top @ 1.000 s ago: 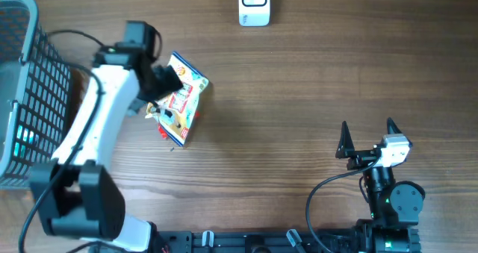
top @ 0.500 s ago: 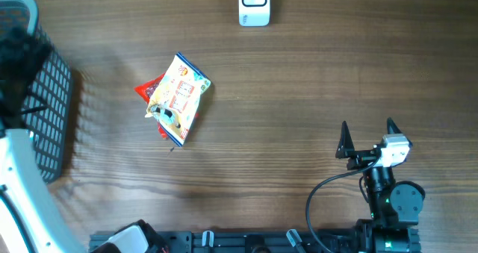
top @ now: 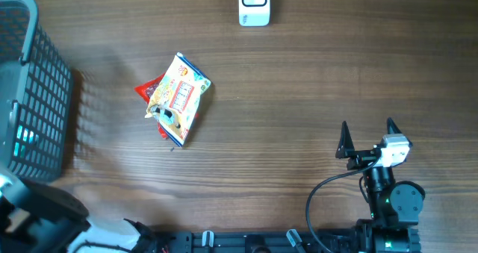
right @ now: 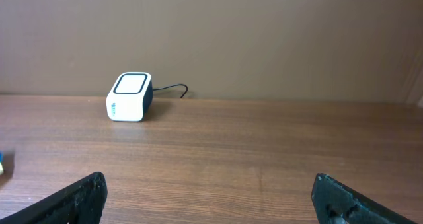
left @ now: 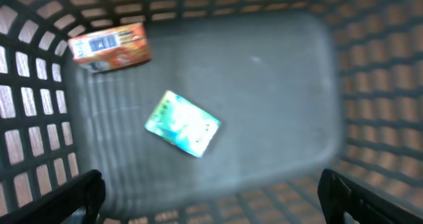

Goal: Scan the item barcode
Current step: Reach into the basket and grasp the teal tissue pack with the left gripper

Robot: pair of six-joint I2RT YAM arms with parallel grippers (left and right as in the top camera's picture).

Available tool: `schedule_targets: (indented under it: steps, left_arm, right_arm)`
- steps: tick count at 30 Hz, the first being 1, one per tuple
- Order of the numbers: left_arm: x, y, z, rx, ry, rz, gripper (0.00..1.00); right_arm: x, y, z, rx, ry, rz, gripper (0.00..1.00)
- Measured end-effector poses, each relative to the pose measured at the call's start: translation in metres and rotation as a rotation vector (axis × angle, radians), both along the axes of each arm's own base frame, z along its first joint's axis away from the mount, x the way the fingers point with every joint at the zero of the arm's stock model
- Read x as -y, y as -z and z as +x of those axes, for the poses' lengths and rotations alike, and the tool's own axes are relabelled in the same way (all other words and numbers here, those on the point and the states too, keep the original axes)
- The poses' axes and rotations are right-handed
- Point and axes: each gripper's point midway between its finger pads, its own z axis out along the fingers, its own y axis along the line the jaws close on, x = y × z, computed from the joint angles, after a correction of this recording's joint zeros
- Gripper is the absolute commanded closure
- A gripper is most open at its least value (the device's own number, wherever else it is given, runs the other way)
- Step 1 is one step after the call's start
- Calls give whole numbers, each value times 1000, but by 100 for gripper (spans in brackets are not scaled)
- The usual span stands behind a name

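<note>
The middle of the teal packet (top: 25, 136) (left: 178, 129), which lies near the orange box on the bottom of the grey mesh basket, will be gripped by my left gripper.
A white barcode scanner (top: 254, 5) stands at the table's far edge; the right wrist view shows the scanner (right: 129, 96) ahead to the left, cable behind it. A yellow-and-white snack packet (top: 181, 96) lies on a red packet (top: 146, 89) at centre-left of the table, untouched. My left gripper (left: 211, 199) is open over the basket, looking down at an orange box (left: 109, 47) and a teal packet (left: 182, 123) on its floor, blurred. My right gripper (top: 367, 126) rests open and empty at the near right, its fingers (right: 79, 199) wide apart.
The grey mesh basket (top: 30, 96) takes up the table's left edge, and its walls (left: 373, 85) surround the left wrist view. Part of the left arm (top: 37, 212) shows at the near-left corner. A brown wall backs the table.
The left arm has swung away from the packets on the table, leftward and back toward the near-left corner by the basket. The packets stayed where they lay. The right arm has not moved.
</note>
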Motion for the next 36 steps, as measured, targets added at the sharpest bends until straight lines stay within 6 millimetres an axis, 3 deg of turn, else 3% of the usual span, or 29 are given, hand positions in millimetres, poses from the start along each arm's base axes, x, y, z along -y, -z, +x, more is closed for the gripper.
schedule_targets:
  steps: [6,13,17,20,21,24,29,36]
  left_arm:
    - [-19,55,-10,-87,-46,-102,0]
    - [-18,129,-12,-206,-48,-243,0]
    - [-16,154,-14,-246,-47,-289,0]
    - [-16,156,-14,-251,-36,-290,2]
    - [-16,156,-13,-251,-33,-289,7]
    - [-17,156,-12,-250,-24,-286,60]
    - [-18,156,-12,-251,-11,-277,96]
    - [-18,156,-12,-250,-12,-278,96]
  right_arm:
    - [0,0,0,0,0,0,0]
    - [0,0,0,0,0,0,0]
    - [0,0,0,0,0,0,0]
    - [0,0,0,0,0,0,0]
    - [0,0,0,0,0,0,0]
    - [0,0,0,0,0,0,0]
    - [0,0,0,0,0,0,0]
    - [0,0,0,0,0,0,0]
